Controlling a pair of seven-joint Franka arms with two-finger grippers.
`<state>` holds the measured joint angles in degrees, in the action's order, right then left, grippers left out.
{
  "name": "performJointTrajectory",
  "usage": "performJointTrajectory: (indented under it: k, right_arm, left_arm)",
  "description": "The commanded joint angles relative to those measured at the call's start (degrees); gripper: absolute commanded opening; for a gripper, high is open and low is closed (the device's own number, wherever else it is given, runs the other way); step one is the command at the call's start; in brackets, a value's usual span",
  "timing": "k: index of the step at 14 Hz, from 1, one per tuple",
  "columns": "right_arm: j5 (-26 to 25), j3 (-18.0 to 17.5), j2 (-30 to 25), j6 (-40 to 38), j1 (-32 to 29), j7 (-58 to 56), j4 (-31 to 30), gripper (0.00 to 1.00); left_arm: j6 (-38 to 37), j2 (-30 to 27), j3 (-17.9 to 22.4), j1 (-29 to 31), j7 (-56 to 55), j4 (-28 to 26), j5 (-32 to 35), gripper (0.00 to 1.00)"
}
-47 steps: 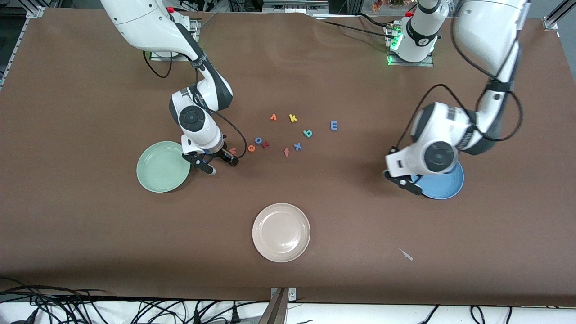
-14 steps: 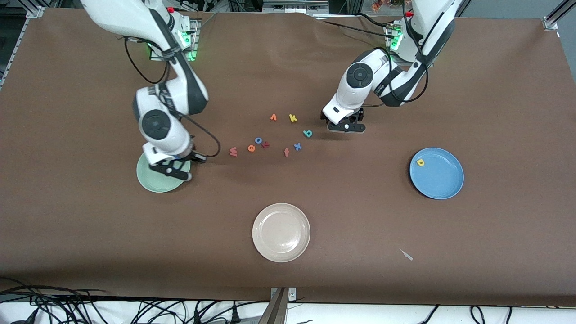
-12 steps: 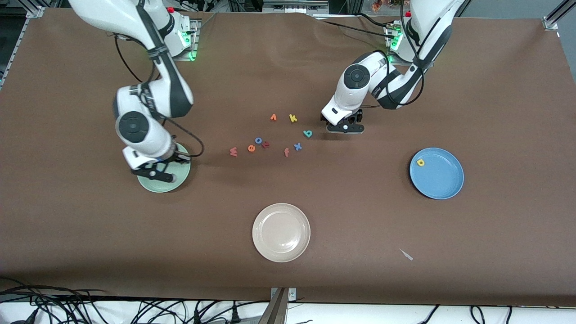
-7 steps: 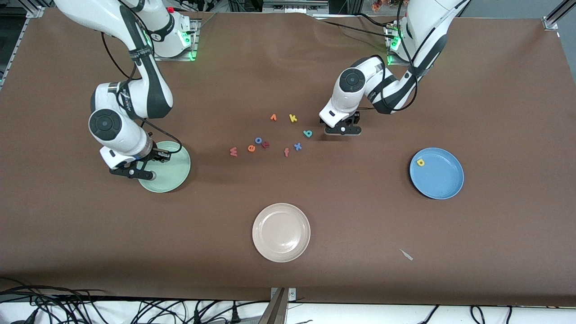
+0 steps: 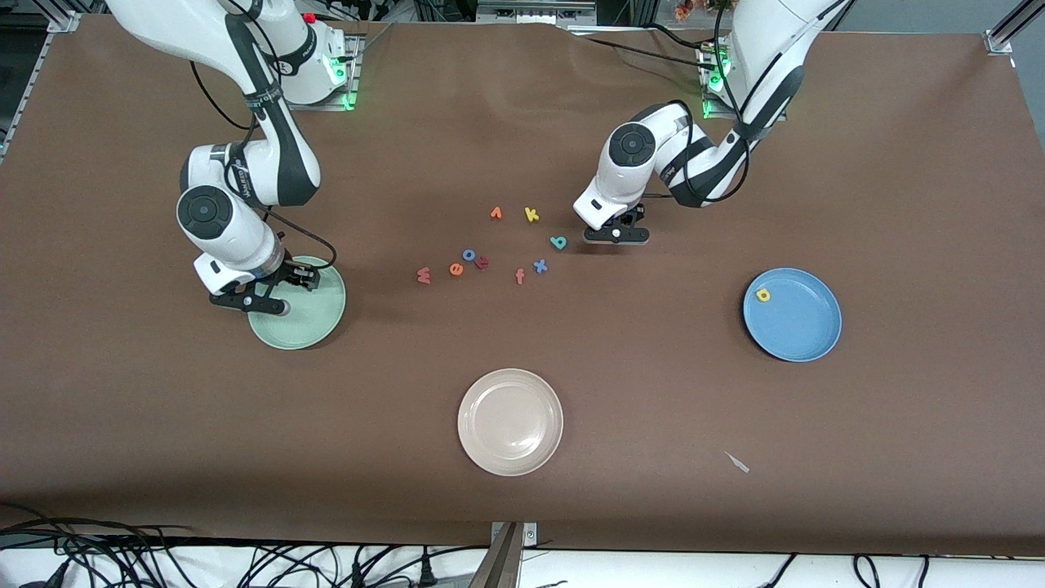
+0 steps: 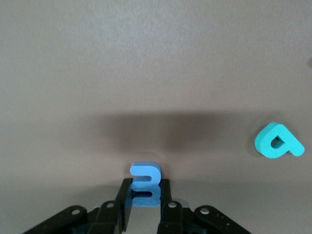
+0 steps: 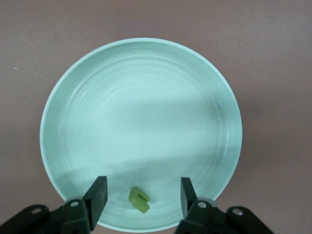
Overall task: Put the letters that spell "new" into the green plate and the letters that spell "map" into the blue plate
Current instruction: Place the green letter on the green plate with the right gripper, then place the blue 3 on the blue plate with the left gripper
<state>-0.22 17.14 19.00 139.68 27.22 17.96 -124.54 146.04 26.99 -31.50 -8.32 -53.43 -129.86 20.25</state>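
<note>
The blue m, now low beside the teal a, will be let go by my left gripper in the blue plate (image 5: 780,305), next to the yellow p, toward the middle of the plate.
My left gripper (image 6: 145,189) (image 5: 616,236) is low at the table beside the teal a (image 6: 278,142) (image 5: 558,242), shut on the blue m (image 6: 145,181). My right gripper (image 7: 141,193) (image 5: 250,302) hangs open over the rim of the green plate (image 7: 141,112) (image 5: 306,314). The green n (image 7: 139,200) lies loose in that plate between the spread fingers. The red-pink w (image 5: 423,276) and orange e (image 5: 455,269) lie on the table mid-way between the arms. The yellow p (image 5: 763,295) lies in the blue plate (image 5: 796,322).
Other loose letters sit around the w and e: a blue o (image 5: 469,255), salmon f (image 5: 520,277), blue x (image 5: 540,265), yellow k (image 5: 531,215) and an orange one (image 5: 495,213). A beige plate (image 5: 510,421) stands nearer the front camera.
The right gripper has opened over the green plate and let go of the green n, after rising and moving across to the plate. The left gripper has shut on the blue m.
</note>
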Motion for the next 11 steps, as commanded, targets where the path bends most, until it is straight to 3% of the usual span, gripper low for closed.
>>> performJointTrajectory:
  k: [1, 3, 5, 8, 11]
  right_arm:
    - [0.9, -3.2, -3.1, -0.2, 0.4, 2.4, -1.4, 0.80]
    - [0.8, -7.8, -3.8, -0.2, 0.4, 6.9, -1.4, 0.83]
    - [0.8, -12.0, -4.1, -0.2, 0.4, 9.8, -1.1, 0.89]
    - [0.8, -17.0, -4.1, 0.2, 0.5, 10.6, -0.6, 0.98]
    - [0.7, -20.6, -3.2, 4.7, 0.6, 10.4, -0.9, 0.98]
  left_arm:
    - [-0.8, 1.2, 0.5, 0.2, -1.3, 1.0, 3.5, 0.00]
    - [-3.7, 0.3, 0.4, 1.5, -0.6, 2.4, 3.5, 0.00]
    - [-15.8, 0.2, 0.2, 2.9, 4.2, 8.4, 2.4, 0.00]
    - [-27.2, 0.2, 0.2, 7.7, 17.9, 14.9, -0.3, 0.00]
    - [-36.6, 0.3, 0.3, 15.5, 35.9, 20.8, -0.3, 0.00]
